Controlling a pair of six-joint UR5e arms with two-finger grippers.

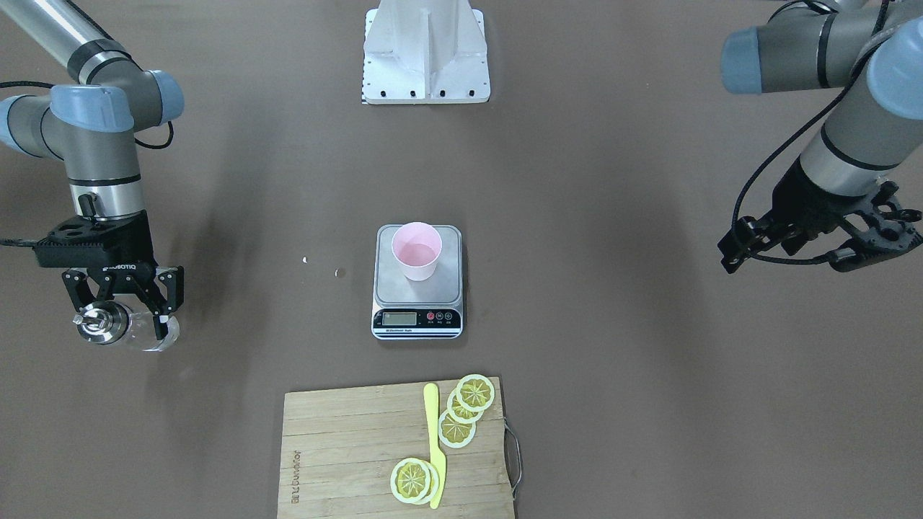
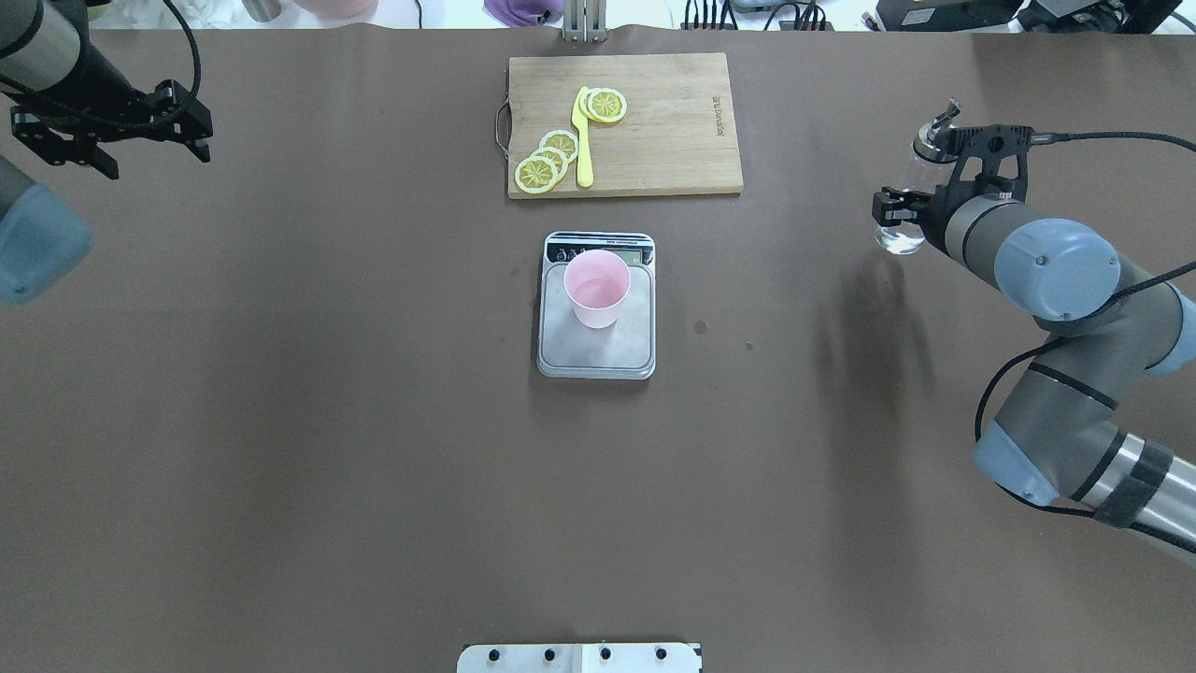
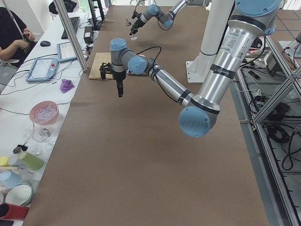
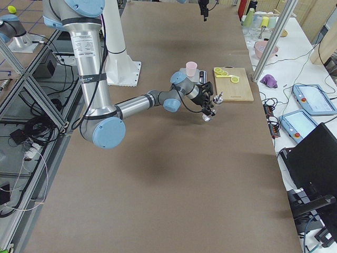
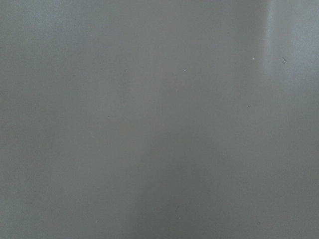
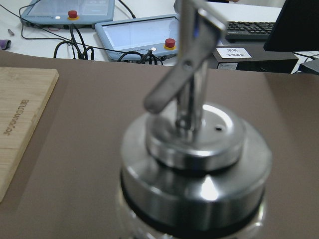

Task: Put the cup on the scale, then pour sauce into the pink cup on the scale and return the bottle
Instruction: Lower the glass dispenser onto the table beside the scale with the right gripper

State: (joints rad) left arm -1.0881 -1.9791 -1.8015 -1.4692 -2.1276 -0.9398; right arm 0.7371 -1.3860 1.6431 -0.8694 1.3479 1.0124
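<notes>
The glass bottle will go down from my right gripper onto the bare table, well aside and level with the scale's display (image 1: 161, 333).
The pale pink cup (image 1: 416, 249) (image 2: 596, 285) stands upright on the steel platform of the scale (image 1: 433, 294) (image 2: 598, 353) at the table's middle. My right gripper (image 1: 133, 317) (image 2: 902, 201) is shut on the clear glass bottle (image 1: 155, 333) (image 2: 899, 238), holding it roughly upright above the table at my far right. Its metal pourer cap (image 6: 194, 149) fills the right wrist view. The sauce inside is too clear to make out. My left gripper (image 1: 876, 241) (image 2: 112, 140) is open and empty, raised at my far left.
A wooden cutting board (image 1: 346, 447) (image 2: 673, 121) with lemon slices (image 1: 461, 411) and a yellow knife (image 1: 435, 447) lies beyond the scale. Small spots (image 1: 339, 272) mark the table between the scale and the bottle. The robot base (image 1: 425, 58) stands at the near edge.
</notes>
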